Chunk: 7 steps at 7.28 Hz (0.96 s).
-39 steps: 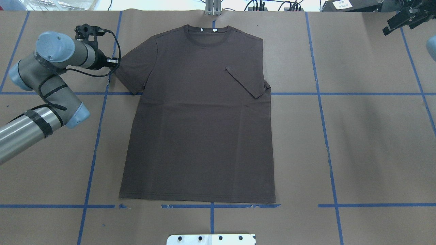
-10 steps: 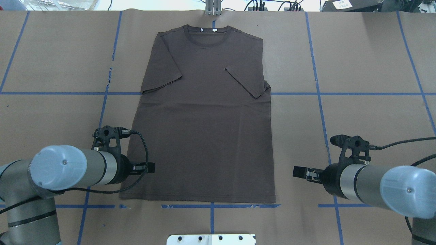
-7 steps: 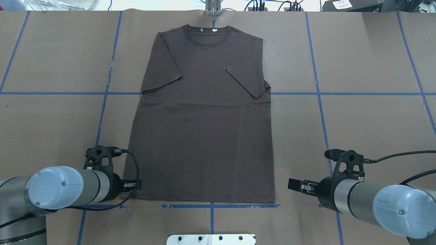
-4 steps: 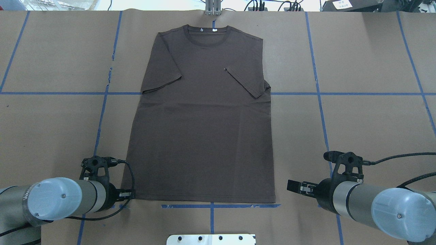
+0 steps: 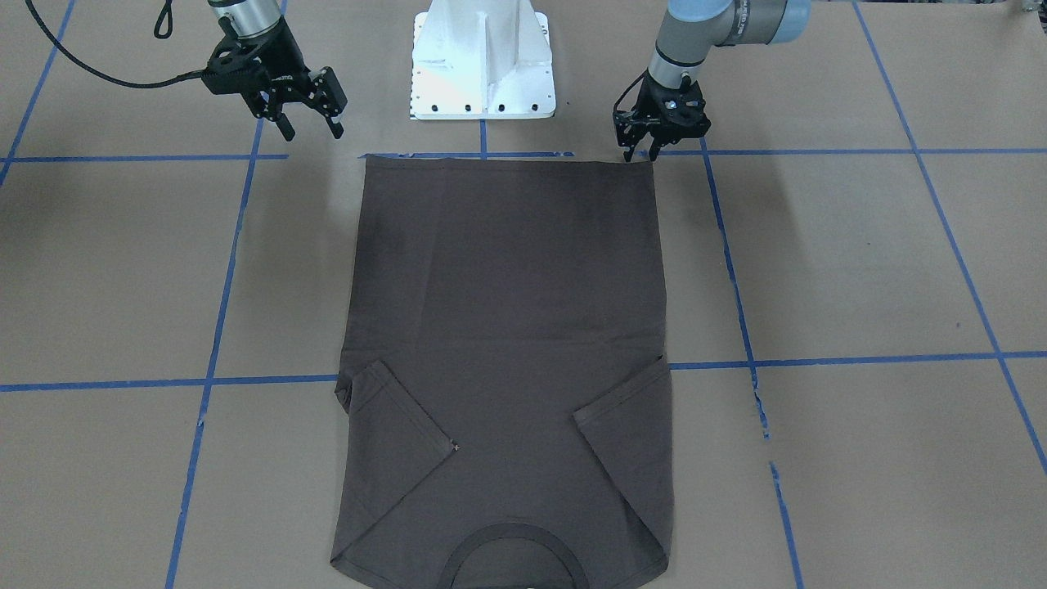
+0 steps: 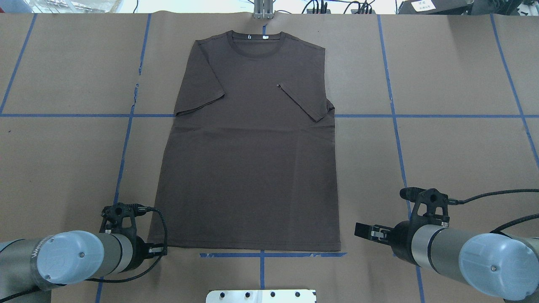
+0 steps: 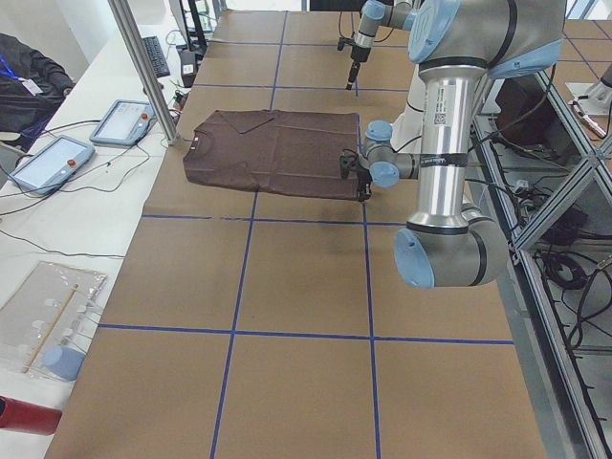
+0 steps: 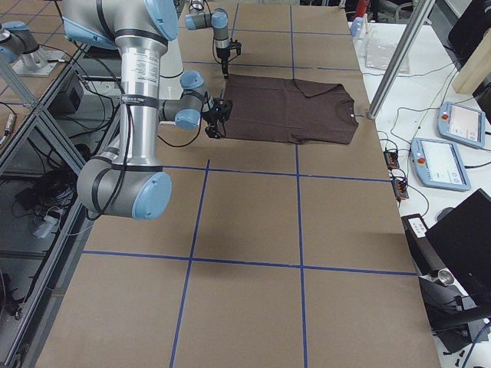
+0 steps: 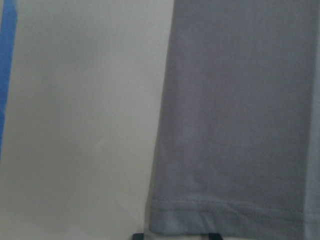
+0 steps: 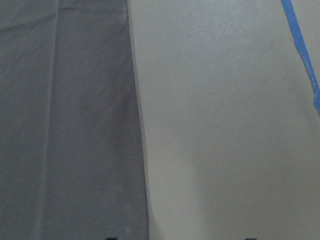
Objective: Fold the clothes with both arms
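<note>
The T-shirt's hem corner barely reaches the left gripper's fingers, so the left gripper should back away, come in farther over the hem and pinch the T-shirt's side edge [image 5: 653, 175].
The dark brown-grey T-shirt [image 6: 252, 168] lies flat on the brown paper with its collar at the far edge and both sleeves folded in over the chest; it also shows in the front view [image 5: 507, 311]. My left gripper [image 6: 162, 250] is open at the near-left hem corner [image 5: 640, 154]. The left wrist view shows the hem [image 9: 225, 217] between its fingertips. My right gripper [image 6: 358, 230] is open and empty, a short way off the shirt's right side near the hem [image 5: 311, 129]. The right wrist view shows the shirt's side edge [image 10: 65, 125] off to its left.
The white pedestal [image 6: 261, 296] stands at the near edge, just behind the hem [image 5: 483, 57]. Blue tape lines [image 6: 400, 168] grid the paper. A metal post [image 6: 263, 10] stands at the far edge by the collar. Tablets [image 7: 120, 120] lie beyond the table.
The left sleeve, spread out earlier, now lies folded in. Both arms have come down to the near edge; my left gripper slid along the shirt's side to the hem corner. The right barely moved lately.
</note>
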Tool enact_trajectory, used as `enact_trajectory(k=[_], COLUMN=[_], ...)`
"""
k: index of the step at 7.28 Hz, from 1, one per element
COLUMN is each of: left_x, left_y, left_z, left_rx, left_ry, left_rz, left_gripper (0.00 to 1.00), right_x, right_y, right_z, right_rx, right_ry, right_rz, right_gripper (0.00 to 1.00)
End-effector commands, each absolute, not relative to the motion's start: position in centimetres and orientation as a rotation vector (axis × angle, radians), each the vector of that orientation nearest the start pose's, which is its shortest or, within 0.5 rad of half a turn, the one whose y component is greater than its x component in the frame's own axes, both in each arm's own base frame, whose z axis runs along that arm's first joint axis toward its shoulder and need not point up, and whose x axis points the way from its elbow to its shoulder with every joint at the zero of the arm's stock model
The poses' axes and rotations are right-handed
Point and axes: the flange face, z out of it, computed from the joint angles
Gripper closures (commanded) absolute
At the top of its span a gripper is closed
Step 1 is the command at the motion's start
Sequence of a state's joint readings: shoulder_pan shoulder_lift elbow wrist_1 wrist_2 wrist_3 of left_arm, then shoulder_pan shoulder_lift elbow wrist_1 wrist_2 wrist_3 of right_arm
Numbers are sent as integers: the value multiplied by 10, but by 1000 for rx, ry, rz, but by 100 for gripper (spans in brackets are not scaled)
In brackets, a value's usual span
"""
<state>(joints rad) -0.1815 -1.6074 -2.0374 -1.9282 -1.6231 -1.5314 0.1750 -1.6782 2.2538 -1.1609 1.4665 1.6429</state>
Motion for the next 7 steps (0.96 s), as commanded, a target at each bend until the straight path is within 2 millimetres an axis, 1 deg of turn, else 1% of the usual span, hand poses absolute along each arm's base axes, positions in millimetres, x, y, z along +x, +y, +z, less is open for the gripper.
enact_trajectory(k=[1, 2, 3, 4, 5, 6, 7], left_x=[467, 465, 462, 455, 448, 448, 451], left_y=[-217, -217, -218, -217, -215, -215, -214], left_z=[386, 386, 381, 386, 386, 389, 386], left_rx=[48, 47, 50, 48, 46, 45, 40], left_ry=[864, 863, 870, 860, 858, 854, 859], left_rz=[-113, -113, -110, -104, -102, -102, -97], left_gripper=[95, 67, 47, 39, 39, 39, 41], right_x=[-389, -389, -388, -388, -388, -388, -388], right_y=[-215, -215, -214, -214, -214, -214, -214], right_z=[341, 341, 340, 340, 340, 340, 340], right_rx=[147, 147, 147, 147, 147, 147, 147], right_ry=[-987, -987, -990, -990, -990, -990, -990], right_rz=[278, 278, 278, 278, 278, 278, 278], right_gripper=[11, 11, 11, 11, 11, 11, 11])
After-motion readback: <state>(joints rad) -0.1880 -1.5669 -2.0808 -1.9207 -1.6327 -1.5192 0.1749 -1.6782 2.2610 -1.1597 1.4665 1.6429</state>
